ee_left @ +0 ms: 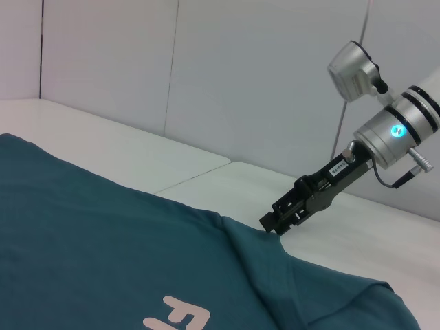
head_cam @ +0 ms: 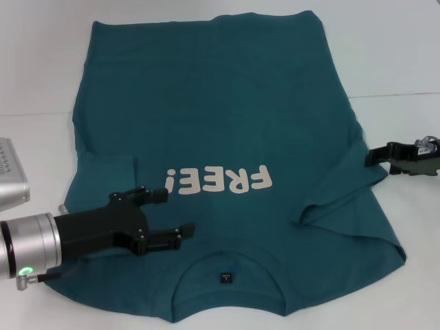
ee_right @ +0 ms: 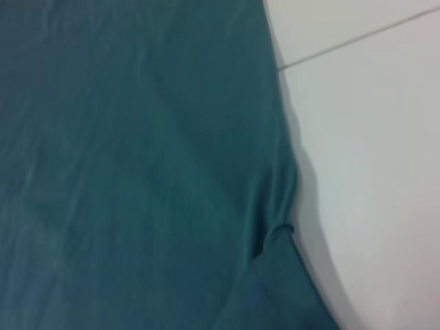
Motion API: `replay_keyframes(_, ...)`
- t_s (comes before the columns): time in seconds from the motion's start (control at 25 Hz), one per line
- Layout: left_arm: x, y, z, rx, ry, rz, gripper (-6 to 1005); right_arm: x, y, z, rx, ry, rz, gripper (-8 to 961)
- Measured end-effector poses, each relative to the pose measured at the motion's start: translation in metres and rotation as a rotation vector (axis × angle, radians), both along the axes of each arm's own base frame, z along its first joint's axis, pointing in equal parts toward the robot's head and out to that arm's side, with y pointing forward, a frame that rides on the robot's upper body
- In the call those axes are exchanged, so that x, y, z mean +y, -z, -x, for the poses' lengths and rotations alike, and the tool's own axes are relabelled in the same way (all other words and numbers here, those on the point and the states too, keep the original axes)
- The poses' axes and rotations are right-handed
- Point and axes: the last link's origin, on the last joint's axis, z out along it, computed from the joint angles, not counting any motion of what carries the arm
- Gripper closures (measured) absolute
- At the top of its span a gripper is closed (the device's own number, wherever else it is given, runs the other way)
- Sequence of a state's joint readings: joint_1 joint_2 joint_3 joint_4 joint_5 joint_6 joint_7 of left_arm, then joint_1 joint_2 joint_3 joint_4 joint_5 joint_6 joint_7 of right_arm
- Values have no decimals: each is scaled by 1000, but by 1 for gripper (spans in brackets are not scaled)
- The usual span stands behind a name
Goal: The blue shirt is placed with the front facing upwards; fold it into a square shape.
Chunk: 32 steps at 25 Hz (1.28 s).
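The corner of the sleeve sticks out past the side edge of the shirt, so next I take that corner again with my right gripper and pull it in over the shirt's body [head_cam: 326, 130].
The blue shirt [head_cam: 220, 124] lies flat on the white table [head_cam: 405, 62], front up, with its neckline [head_cam: 230, 265] at the near edge and the off-white "FREE!" lettering [head_cam: 216, 180] across the chest. Its left sleeve [head_cam: 103, 168] is folded in over the body, and its right sleeve [head_cam: 357, 216] is folded in too. My left gripper [head_cam: 173, 213] is open and empty just above the shirt's near left shoulder. My right gripper [head_cam: 375, 157] is shut at the shirt's right edge by the armpit; it also shows in the left wrist view [ee_left: 273, 223]. The right wrist view shows that edge of the shirt [ee_right: 137, 165].
The grey metal wrist camera on the left arm shows at the left edge of the head view. A seam [head_cam: 395, 94] runs across the table. White wall panels [ee_left: 261, 75] stand behind the table. Bare table lies to the right of the shirt [ee_right: 371, 172].
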State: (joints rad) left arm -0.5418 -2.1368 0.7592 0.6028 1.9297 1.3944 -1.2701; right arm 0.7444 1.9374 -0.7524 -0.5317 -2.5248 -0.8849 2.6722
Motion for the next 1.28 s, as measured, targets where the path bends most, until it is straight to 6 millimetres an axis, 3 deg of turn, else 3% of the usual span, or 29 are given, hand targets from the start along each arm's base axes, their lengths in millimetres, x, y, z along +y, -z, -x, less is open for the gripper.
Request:
replay_keyframes(0.36, 0, 1, -1, -1, 2, 0, 133, -1, 6, -2, -6, 7, 12, 340)
replay_keyframes(0.76, 0, 1, -1, 0, 4, 1, 140, 0, 7, 3, -18, -27, 34, 528)
replay_keyframes(1.2, 0, 1, -1, 0, 3, 1, 147, 1, 8, 6, -22, -52, 45, 944)
replay_keyframes(1.28, 0, 1, -1, 0, 3, 1, 149, 1, 8, 8, -21, -58, 47, 944)
